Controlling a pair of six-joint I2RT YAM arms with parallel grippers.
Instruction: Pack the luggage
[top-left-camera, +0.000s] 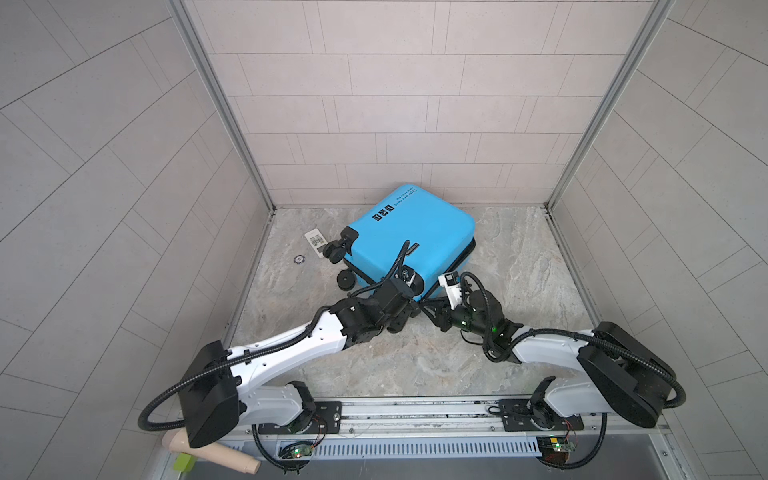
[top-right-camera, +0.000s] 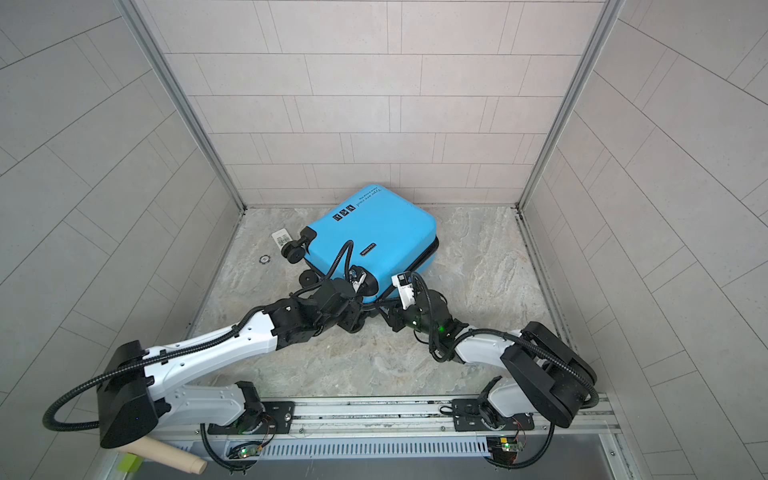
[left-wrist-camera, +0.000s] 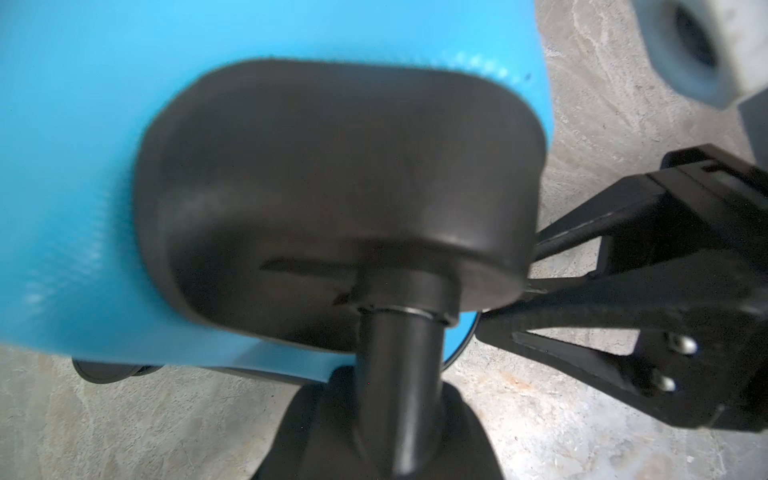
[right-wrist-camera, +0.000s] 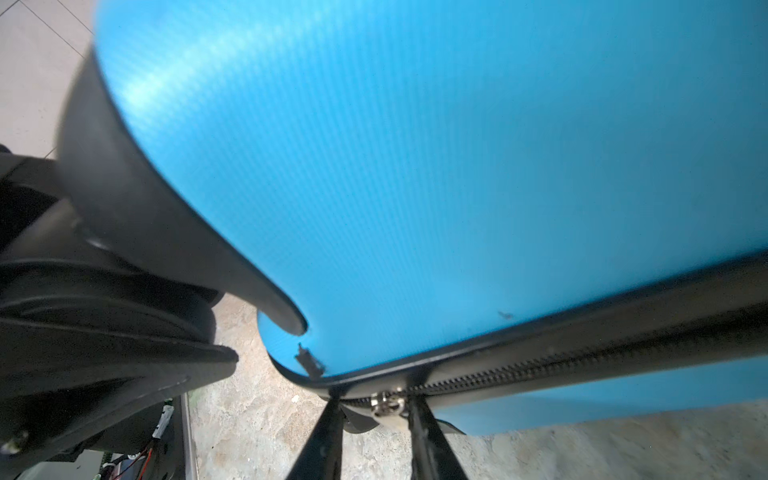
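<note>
Next, my right gripper opens, backs off and takes the slider's pull tab (right-wrist-camera: 397, 409), because only its fingertips meet the silver zipper slider at the corner of the luggage.
The luggage (top-left-camera: 411, 232) (top-right-camera: 370, 232) lies flat and closed near the back wall, its bright-blue shell facing up. My left gripper (top-left-camera: 409, 308) is at the near corner, closed around a black wheel (right-wrist-camera: 104, 299) below its mount (left-wrist-camera: 332, 187). My right gripper's black jaws show to the right of the wheel's stem (left-wrist-camera: 399, 374) in the left wrist view. My right gripper (right-wrist-camera: 374, 411) (left-wrist-camera: 536, 266) is low at the same corner. Its two thin fingers stand narrowly apart on either side of the silver zipper slider (right-wrist-camera: 388, 405) on the black zipper band (right-wrist-camera: 582, 357).
Tiled walls close in the marble floor on three sides. A white barcode tag (top-left-camera: 316, 243) and a small round token (top-left-camera: 298, 258) lie left of the luggage, beside two more wheels (top-left-camera: 334, 249). A beige cylinder (top-left-camera: 216, 451) lies below the rail at the front left.
</note>
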